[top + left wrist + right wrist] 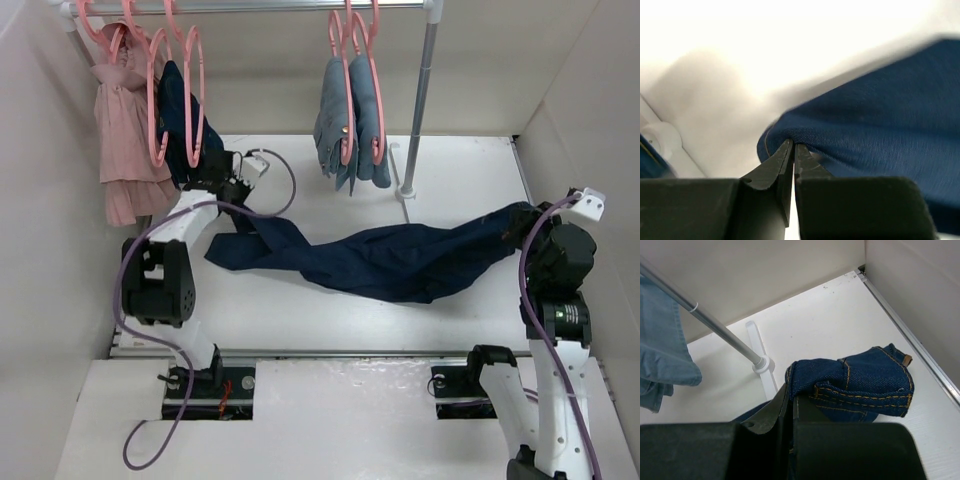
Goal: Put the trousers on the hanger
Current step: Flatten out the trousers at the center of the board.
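Next, my right gripper lets go of the waist end of the trousers on the bare white table point(517, 283) near the wall next to it.
The dark navy trousers point(390, 262) lie stretched across the table between my two grippers. My left gripper point(233, 200) is shut on the leg end; in the left wrist view the closed fingertips point(793, 145) pinch the hem of the trousers point(880, 125). My right gripper point(523, 228) is shut on the waist end; in the right wrist view its jaws point(792, 392) pinch the trousers' orange-stitched waistband point(860, 382), and the tan patch point(908, 360) shows. Pink hangers point(194, 85) hang on the rail at the back left, just behind the left gripper.
A pink dress point(125, 130) and a smaller dark navy garment point(183, 115) hang at the back left. Light blue jeans point(352, 135) hang mid-rail on pink hangers. The rail's upright pole point(424, 90) and its foot point(762, 363) stand behind the trousers. White walls close both sides.
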Available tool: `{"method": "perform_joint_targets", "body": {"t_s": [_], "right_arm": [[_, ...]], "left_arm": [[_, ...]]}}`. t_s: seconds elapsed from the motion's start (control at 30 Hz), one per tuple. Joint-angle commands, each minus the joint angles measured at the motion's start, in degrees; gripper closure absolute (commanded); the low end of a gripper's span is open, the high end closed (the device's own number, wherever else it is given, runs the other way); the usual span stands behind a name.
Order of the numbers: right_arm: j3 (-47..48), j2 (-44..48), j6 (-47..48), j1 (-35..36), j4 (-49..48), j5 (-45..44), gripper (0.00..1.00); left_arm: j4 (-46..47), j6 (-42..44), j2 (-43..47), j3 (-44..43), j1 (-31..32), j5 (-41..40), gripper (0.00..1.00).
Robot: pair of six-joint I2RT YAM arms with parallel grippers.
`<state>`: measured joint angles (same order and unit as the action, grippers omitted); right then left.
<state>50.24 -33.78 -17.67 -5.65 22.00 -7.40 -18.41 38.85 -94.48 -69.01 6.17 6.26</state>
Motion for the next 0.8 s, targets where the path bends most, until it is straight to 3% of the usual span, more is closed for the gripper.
{"method": "perform_joint_targets", "body": {"t_s": [0.0, 0.1, 0.13, 0.2, 0.27, 0.37, 0.47, 0.53, 0.57, 0.67, 0.77], "right_arm": [[0.04, 0.38, 1.06, -0.33, -2.66, 2.65, 1.0], [0.04, 0.9, 1.06, -0.33, -2.14, 2.65, 1.0], [-0.57, 0.91, 1.06, -0.33, -2.14, 3.17, 1.0], [-1.1, 1.43, 1.06, -0.33, -1.61, 3.18, 1.0], [-1.11, 1.44, 1.06, -0.33, -1.61, 3.88, 1.0], [-1.11, 1.44, 1.58, -0.33, -1.61, 4.41, 1.0], [-1.63, 0.91, 1.59, -0.33, -2.3, 5.63, 1.0], [-1.63, 0.29, 1.59, -0.33, -2.92, 5.64, 1.0], [-1.63, -0.32, 1.59, -0.33, -3.54, 6.16, 1.0], [-1.63, -1.37, 1.59, -0.85, -4.77, 6.78, 1.0], [-0.59, -2.6, 1.59, -0.85, -5.3, 7.4, 1.0]], "left_arm": [[8.21, -17.46, -4.82, -5.86, 0.76, -7.01, 1.0], [7.7, -18.02, -13.06, -11.3, 1.29, -12.22, 0.99], [6.3, -16.8, -15.45, -13.06, 1.3, -15.02, 0.88], [-0.46, -16.79, -20.89, -18.33, 1.3, -15.93, 0.78], [-4.77, -14.96, -20.92, -18.01, 1.3, -11.38, 0.66], [-4.18, -10.39, -11.64, -12.22, 0.07, -0.69, 0.52], [-6.1, -0.73, -0.12, -5.71, -1.33, 9.42, 0.3], [-11.45, 5.06, 6.46, -2.71, -1.87, 14.63, 0.27], [-17.04, 12.14, 8.06, -1.05, -2.65, 17.96, 0.27], [-23.32, 22.3, 10.36, 3.43, -1.79, 16.86, 0.27], [-20.97, 24.08, 8.89, 10.9, -1.78, 9.92, 0.27]]}}
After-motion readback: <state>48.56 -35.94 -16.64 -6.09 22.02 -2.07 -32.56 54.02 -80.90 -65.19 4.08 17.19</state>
